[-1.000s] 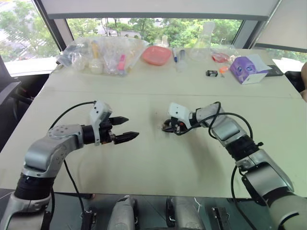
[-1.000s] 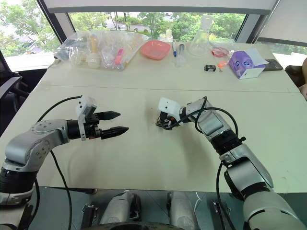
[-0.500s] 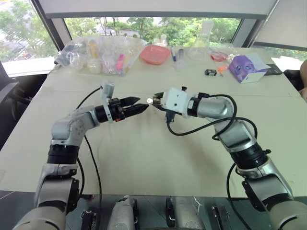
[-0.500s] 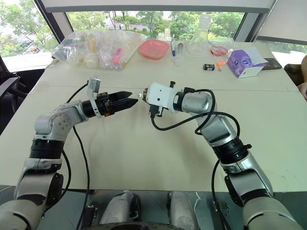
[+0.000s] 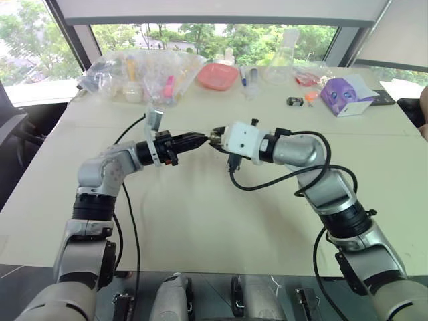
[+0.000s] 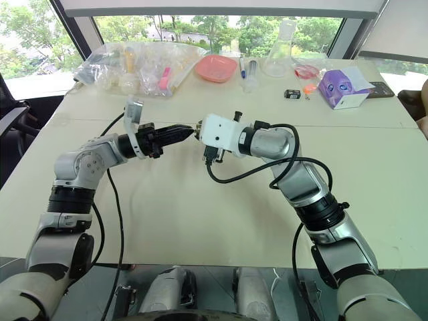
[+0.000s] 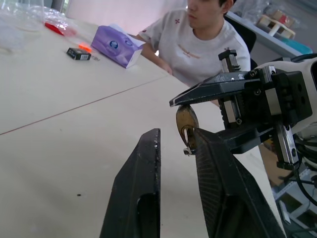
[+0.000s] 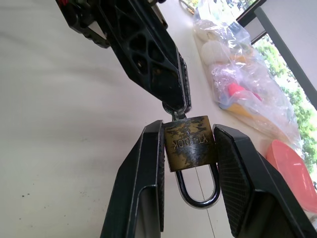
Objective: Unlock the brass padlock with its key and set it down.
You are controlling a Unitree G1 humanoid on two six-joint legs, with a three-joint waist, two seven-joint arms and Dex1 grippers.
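The key lies against a fingertip of my left gripper, so next I open that gripper wider and take the padlock's body (image 8: 190, 144) with it from my right gripper.
My right gripper (image 8: 188, 127) is shut on the brass padlock (image 8: 189, 143), its pads on the two sides of the body and the silvery shackle (image 8: 198, 191) pointing back toward the wrist. Both hands are raised above the middle of the table (image 5: 200, 221), tip to tip. My left gripper (image 7: 177, 133) points at the padlock's keyhole end, its fingers closed in on the small key (image 8: 177, 115) that sticks out there. In the left wrist view the padlock (image 7: 186, 120) hangs from the right gripper, with the key (image 7: 188, 145) against one left finger (image 7: 218, 178).
At the table's far edge lie clear plastic bags of items (image 5: 140, 73), a pink dish (image 5: 217, 75), a glass flask (image 5: 281, 63), a small black box (image 5: 295, 101) and a purple tissue box (image 5: 346, 95). A person (image 7: 198, 39) sits at the table's right side.
Both hands rose from the table and met in mid-air. The right gripper brought the padlock up. The left gripper went from wide open to closed in on the key.
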